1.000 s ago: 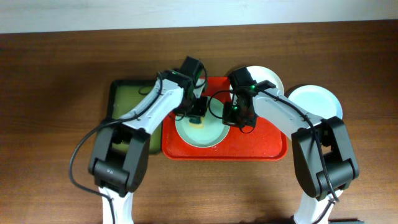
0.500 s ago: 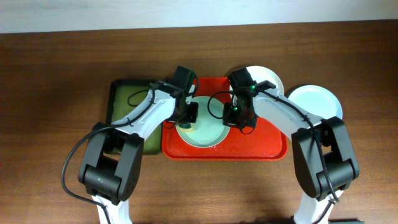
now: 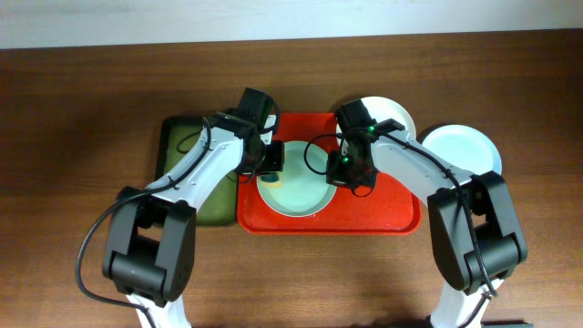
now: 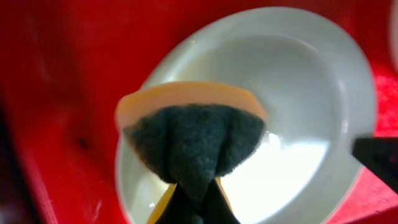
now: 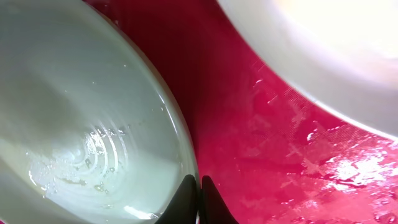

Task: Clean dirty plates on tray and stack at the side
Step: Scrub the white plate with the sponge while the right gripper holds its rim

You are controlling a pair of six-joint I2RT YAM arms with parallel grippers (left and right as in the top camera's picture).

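The robot's left gripper needs to release the yellow sponge on the middle of the dark green tray (image 3: 205, 178), next to the red tray.
A pale blue-green plate (image 3: 296, 189) lies on the left half of the red tray (image 3: 383, 205); its inside looks wet (image 5: 74, 137). My left gripper (image 3: 271, 164) hangs over the plate's left edge, shut on a dark green and yellow sponge (image 4: 196, 140). In the left wrist view the sponge is above the plate (image 4: 305, 81). My right gripper (image 5: 194, 199) is shut on the plate's right rim, one finger on each side of it. A white plate (image 3: 390, 113) sits at the tray's back right corner. Another pale plate (image 3: 463, 148) rests on the table to the right.
A narrower dark green tray (image 3: 182, 150) with a black rim lies against the red tray's left side. The front of the red tray's right half (image 5: 267, 143) is bare and wet. Brown table surrounds both trays.
My left gripper has carried the sponge leftward, from the plate's middle to its left edge. The right gripper has stayed on the rim.
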